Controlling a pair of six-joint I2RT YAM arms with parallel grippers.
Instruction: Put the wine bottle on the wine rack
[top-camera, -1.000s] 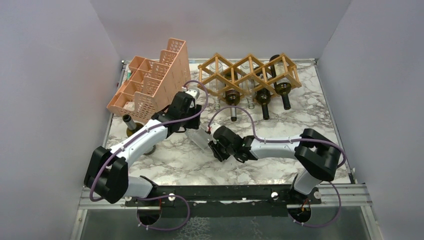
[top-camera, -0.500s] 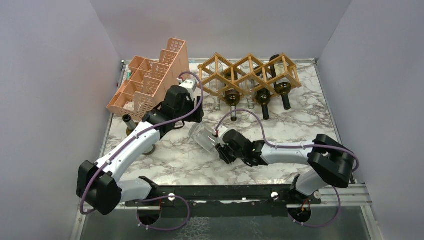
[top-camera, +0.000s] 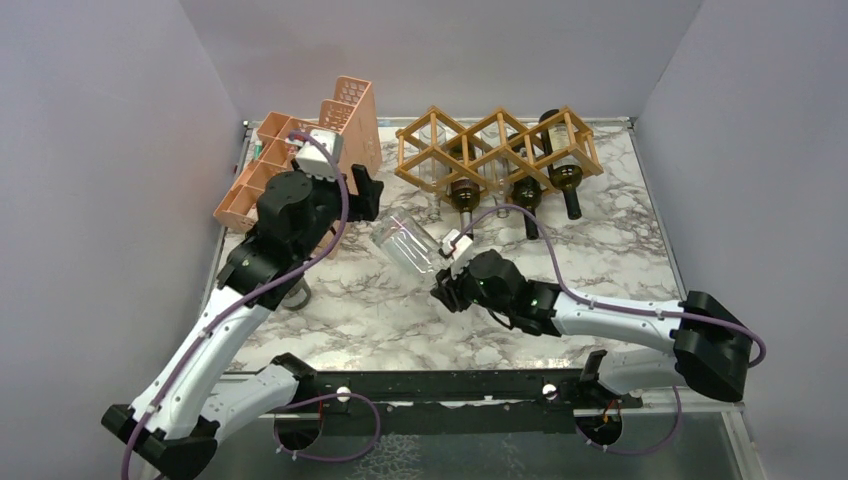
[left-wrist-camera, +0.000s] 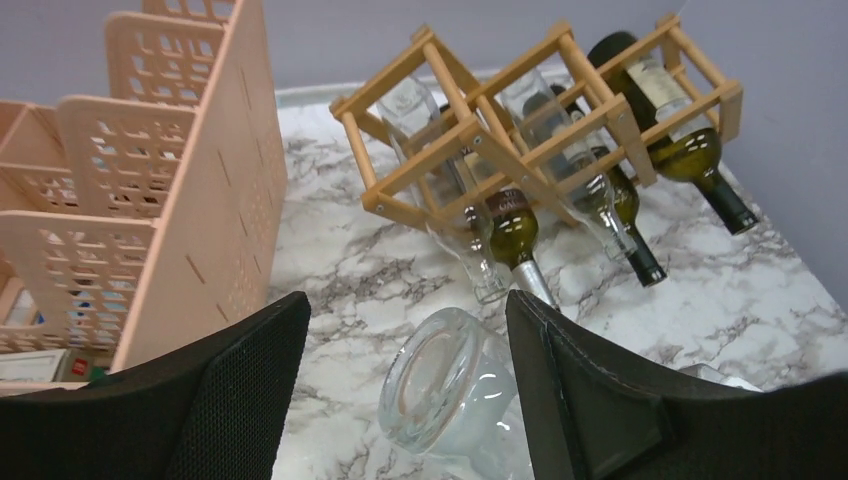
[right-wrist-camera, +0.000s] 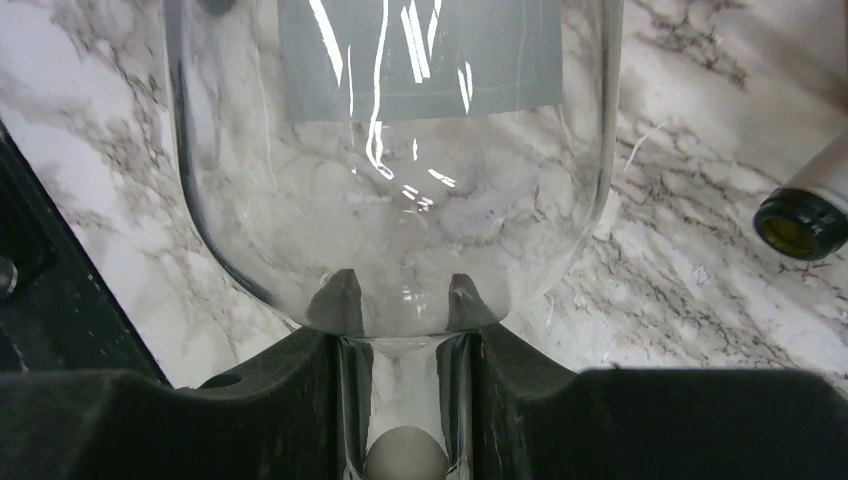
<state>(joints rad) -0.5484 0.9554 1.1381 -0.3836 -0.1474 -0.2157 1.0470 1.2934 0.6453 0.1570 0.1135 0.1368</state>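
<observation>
The robot's right gripper will release the clear glass wine bottle in the rack's top notch (top-camera: 466, 132) closest to the pink organizer.
A clear glass wine bottle (top-camera: 405, 243) is tilted above the marble table, base up and toward the back left. My right gripper (top-camera: 452, 283) is shut on its neck; the right wrist view shows the neck clamped between the fingers (right-wrist-camera: 403, 400) and the bottle body (right-wrist-camera: 390, 170) beyond. My left gripper (top-camera: 365, 190) is open and empty, raised above and left of the bottle; the bottle's base (left-wrist-camera: 445, 385) shows below its spread jaws (left-wrist-camera: 405, 320). The golden-brown wooden wine rack (top-camera: 497, 148) stands at the back, also in the left wrist view (left-wrist-camera: 530, 130).
Several bottles lie in the rack, necks pointing forward (top-camera: 528, 205). A pink perforated stepped organizer (top-camera: 300, 165) stands at the back left, close beside my left gripper (left-wrist-camera: 150, 180). Grey walls enclose the table on three sides.
My left gripper has drawn away from the bottle, up and to the back left. My right gripper has lifted the bottle by its neck.
</observation>
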